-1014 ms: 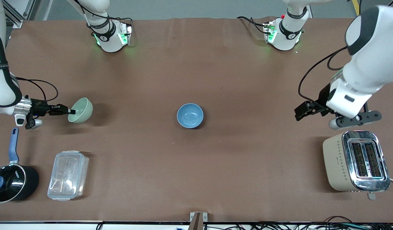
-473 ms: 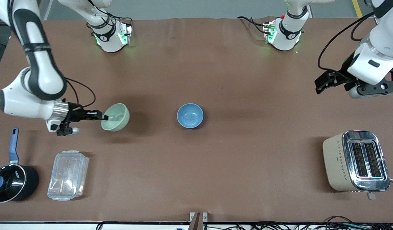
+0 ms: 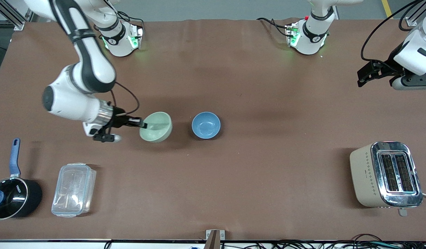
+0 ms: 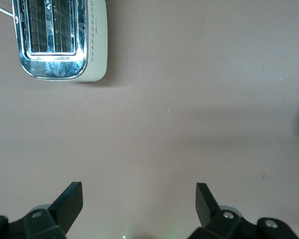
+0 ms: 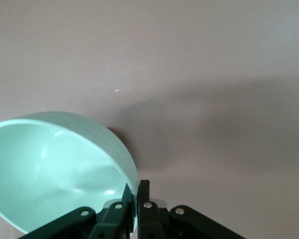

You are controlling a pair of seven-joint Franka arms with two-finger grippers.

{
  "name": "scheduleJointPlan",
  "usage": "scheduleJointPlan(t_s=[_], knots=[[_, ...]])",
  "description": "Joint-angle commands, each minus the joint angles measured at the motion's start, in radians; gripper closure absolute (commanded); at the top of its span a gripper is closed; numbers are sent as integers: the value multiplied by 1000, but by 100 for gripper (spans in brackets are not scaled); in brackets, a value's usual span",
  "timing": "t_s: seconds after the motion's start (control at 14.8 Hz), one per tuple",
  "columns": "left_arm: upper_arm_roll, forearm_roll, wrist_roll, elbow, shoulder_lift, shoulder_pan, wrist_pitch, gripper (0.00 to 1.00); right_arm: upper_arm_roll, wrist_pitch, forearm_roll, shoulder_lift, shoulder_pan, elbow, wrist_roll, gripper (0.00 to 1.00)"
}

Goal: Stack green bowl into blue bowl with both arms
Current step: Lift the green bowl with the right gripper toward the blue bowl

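Next, my right gripper puts the green bowl down inside the empty blue bowl (image 3: 205,126) at the middle of the table.
My right gripper (image 3: 141,122) is shut on the rim of the pale mint-green bowl (image 3: 156,127) and holds it tilted in the air, beside the blue bowl (image 3: 206,125), toward the right arm's end. In the right wrist view the green bowl (image 5: 55,169) fills one side, its rim pinched between the fingers at my right gripper (image 5: 136,195). The blue bowl sits upright and empty at the table's middle. My left gripper (image 3: 362,76) is open and empty, raised over the left arm's end of the table; its fingertips (image 4: 72,198) stand wide apart around my left gripper's gap (image 4: 139,199).
A beige and chrome toaster (image 3: 386,174) stands near the front at the left arm's end; it also shows in the left wrist view (image 4: 60,40). A clear lidded container (image 3: 73,189) and a black saucepan with a blue handle (image 3: 12,197) sit at the right arm's end.
My right gripper has carried the green bowl from the right arm's end toward the blue bowl. My left gripper has risen and drawn back toward its base, away from the toaster.
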Motion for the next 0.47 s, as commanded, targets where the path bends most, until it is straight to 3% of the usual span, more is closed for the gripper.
scheduleJointPlan(t_s=[0.0, 0.14, 0.41], knots=[[6, -6, 19, -23, -27, -9, 6, 0, -15, 111, 19, 6, 130, -27, 138, 95], [3, -4, 17, -18, -24, -15, 9, 0, -16, 195, 16, 49, 210, -18, 246, 95], [3, -9, 19, -18, -18, -15, 12, 0, -16, 234, 14, 155, 238, 46, 280, 95]])
